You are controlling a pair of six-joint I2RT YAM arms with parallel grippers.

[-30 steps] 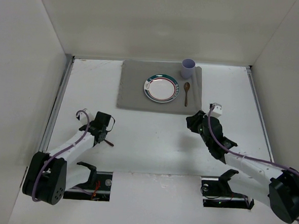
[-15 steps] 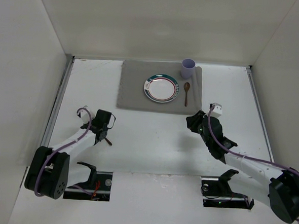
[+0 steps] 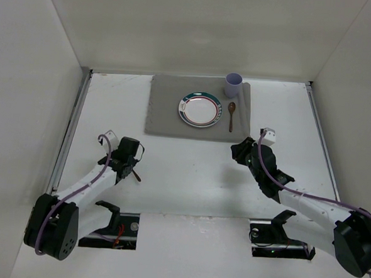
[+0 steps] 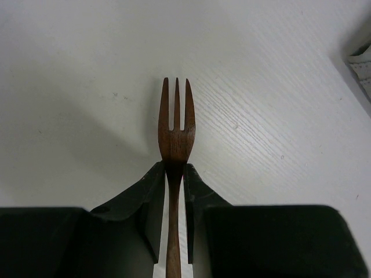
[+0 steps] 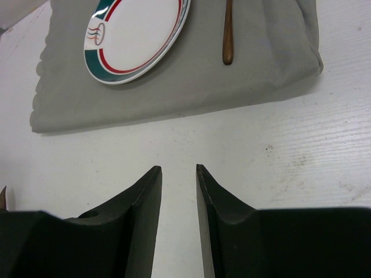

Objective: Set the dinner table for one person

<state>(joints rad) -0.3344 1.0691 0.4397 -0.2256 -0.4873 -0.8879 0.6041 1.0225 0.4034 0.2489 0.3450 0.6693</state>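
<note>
Next, my left gripper releases the wooden fork on the grey placemat (image 3: 166, 112) next to the plate, opposite the wooden spoon.
The dinner table (image 3: 189, 177) is a white tabletop. A grey placemat (image 3: 165, 116) lies at its far middle and carries a plate (image 3: 200, 109) with a green and red rim, a wooden spoon (image 3: 231, 115) to the right of the plate, and a lilac cup (image 3: 233, 85) at the back right corner. My left gripper (image 3: 128, 164) is shut on the handle of a wooden fork (image 4: 175, 124), low over the table's near left, tines pointing ahead of the left gripper (image 4: 173, 166). My right gripper (image 5: 178, 169) is open and empty, just in front of the placemat (image 5: 191, 87).
Metal rails run along the table's side edges (image 3: 73, 126). White walls enclose the left, back and right. The plate (image 5: 136, 35) and the spoon (image 5: 228, 32) show at the top of the right wrist view.
My left arm has shifted and turned slightly while holding the fork, which stays in about the same spot. The right arm has not moved.
</note>
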